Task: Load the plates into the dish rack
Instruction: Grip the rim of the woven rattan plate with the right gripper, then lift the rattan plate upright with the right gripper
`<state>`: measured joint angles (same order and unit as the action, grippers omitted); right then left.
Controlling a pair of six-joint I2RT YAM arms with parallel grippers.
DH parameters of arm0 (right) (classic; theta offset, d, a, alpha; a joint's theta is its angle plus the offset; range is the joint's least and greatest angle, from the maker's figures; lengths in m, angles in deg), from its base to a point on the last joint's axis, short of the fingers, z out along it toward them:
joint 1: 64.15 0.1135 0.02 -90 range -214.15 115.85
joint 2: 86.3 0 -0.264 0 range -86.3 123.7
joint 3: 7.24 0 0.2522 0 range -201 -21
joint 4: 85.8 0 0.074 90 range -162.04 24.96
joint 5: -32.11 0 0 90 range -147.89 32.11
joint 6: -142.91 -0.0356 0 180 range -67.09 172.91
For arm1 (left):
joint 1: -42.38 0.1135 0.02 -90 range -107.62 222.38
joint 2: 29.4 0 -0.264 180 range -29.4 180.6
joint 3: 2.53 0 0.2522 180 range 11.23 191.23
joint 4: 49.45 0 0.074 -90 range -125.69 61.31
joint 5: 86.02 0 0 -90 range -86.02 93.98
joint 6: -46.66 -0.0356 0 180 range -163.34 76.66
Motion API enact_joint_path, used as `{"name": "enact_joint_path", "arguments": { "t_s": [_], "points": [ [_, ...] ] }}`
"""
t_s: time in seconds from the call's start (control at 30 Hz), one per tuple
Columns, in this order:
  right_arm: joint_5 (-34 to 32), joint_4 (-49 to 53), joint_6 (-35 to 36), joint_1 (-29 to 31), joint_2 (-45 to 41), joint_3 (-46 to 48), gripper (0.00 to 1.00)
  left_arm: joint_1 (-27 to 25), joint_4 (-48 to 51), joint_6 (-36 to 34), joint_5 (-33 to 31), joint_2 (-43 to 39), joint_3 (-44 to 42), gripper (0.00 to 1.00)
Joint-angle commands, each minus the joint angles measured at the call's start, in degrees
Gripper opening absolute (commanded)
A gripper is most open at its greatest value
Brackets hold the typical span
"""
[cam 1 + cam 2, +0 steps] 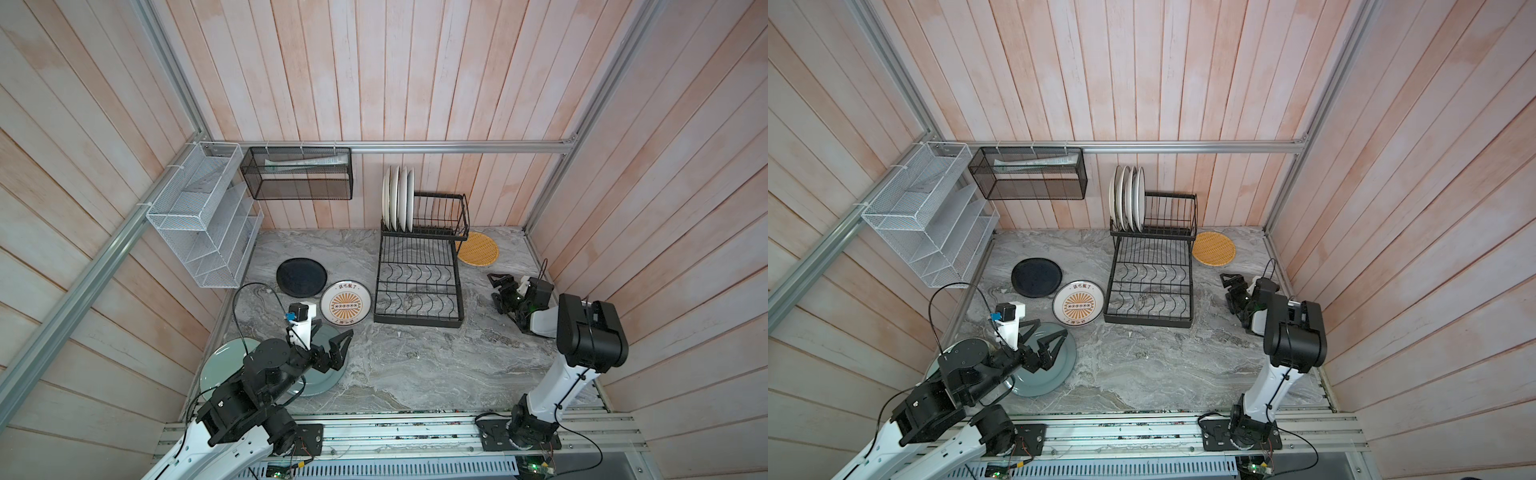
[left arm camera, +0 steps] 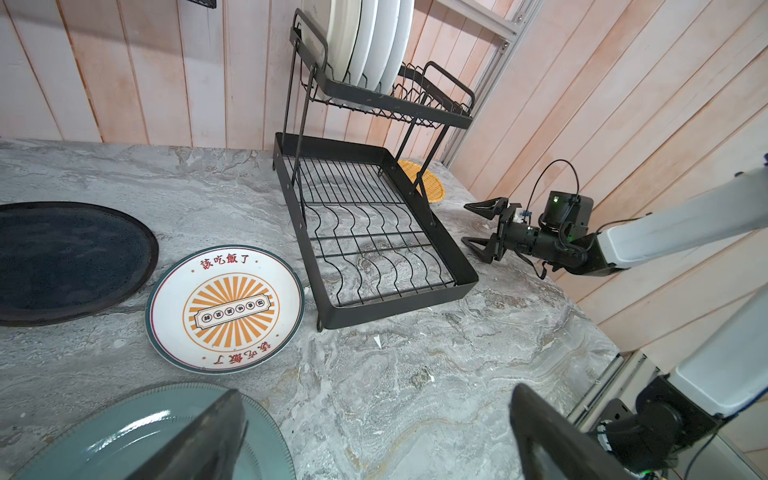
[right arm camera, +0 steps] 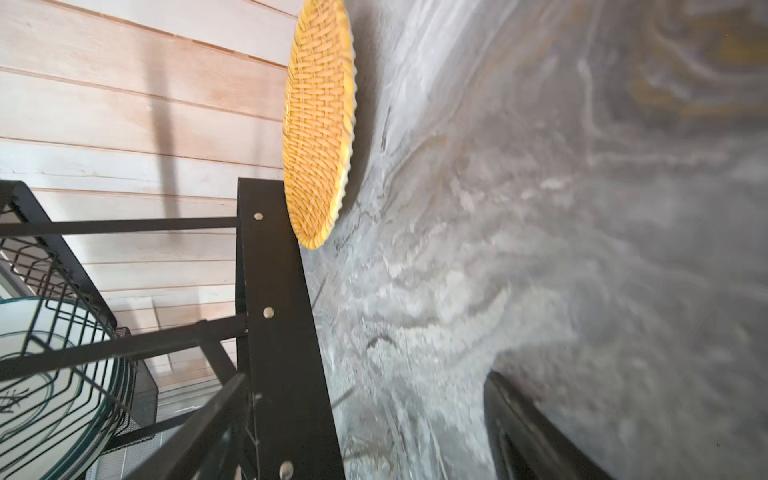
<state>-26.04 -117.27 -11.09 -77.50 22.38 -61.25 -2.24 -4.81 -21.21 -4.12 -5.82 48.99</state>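
The robot's left gripper will next grip the woven yellow plate's edge (image 2: 430, 200), across from the right gripper, to take over the woven yellow plate.
The black wire dish rack (image 1: 417, 320) stands at the back middle, with several white plates (image 1: 398, 199) upright in its upper tier. Flat on the table lie a black plate (image 1: 301, 277), a sunburst plate (image 1: 345, 307), a woven yellow plate (image 1: 478, 248), a grey-blue plate (image 1: 328, 382) and a pale green plate (image 1: 220, 365). My left gripper (image 1: 334, 328) hangs open and empty over the grey-blue plate's far edge (image 2: 124, 432). My right gripper (image 1: 494, 287) is open and empty, low beside the rack's right side, in front of the woven plate (image 3: 320, 124).
A white mesh organizer (image 1: 199, 220) and a black mesh basket (image 1: 299, 174) hang on the back left walls. Wood-panel walls close in the table on three sides. An aluminium rail (image 1: 415, 432) carrying both arm bases runs along the front edge.
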Motion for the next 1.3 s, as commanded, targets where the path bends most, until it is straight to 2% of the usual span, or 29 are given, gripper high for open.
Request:
{"name": "enact_joint_path", "arguments": {
  "t_s": [0.0,0.1,0.3,0.6,0.73,0.87,1.0,1.27],
  "points": [
    [-0.4,-0.7,-3.5,-0.5,4.4,-3.7,0.85,0.3,0.5,0.1,0.4,1.0,-0.1,1.00],
    [0.0,-0.2,-6.0,-0.3,8.8,-8.0,0.79,0.3,0.8,0.1,0.4,1.7,0.3,1.00],
    [-0.6,4.2,-9.2,0.6,15.2,-16.8,0.72,0.7,0.6,0.3,0.0,0.5,0.0,1.00],
    [-4.1,14.7,-10.9,3.3,21.8,-29.7,0.58,1.2,0.6,0.4,-0.3,0.3,0.1,1.00],
    [-5.8,15.2,-12.4,3.8,22.5,-30.8,0.48,1.3,0.6,0.4,-0.7,0.1,0.0,1.00],
    [-7.0,13.0,-13.9,3.9,23.3,-30.8,0.25,1.5,0.7,0.5,-0.9,0.0,0.0,1.00],
    [-6.7,6.1,-15.9,3.7,23.7,-28.5,0.01,1.6,0.7,0.5,-1.2,-0.2,0.0,1.00],
    [-7.7,-2.8,-17.7,1.3,14.5,-21.9,0.00,1.6,0.8,0.8,-1.8,-0.5,-0.1,1.00]
  ]
}}
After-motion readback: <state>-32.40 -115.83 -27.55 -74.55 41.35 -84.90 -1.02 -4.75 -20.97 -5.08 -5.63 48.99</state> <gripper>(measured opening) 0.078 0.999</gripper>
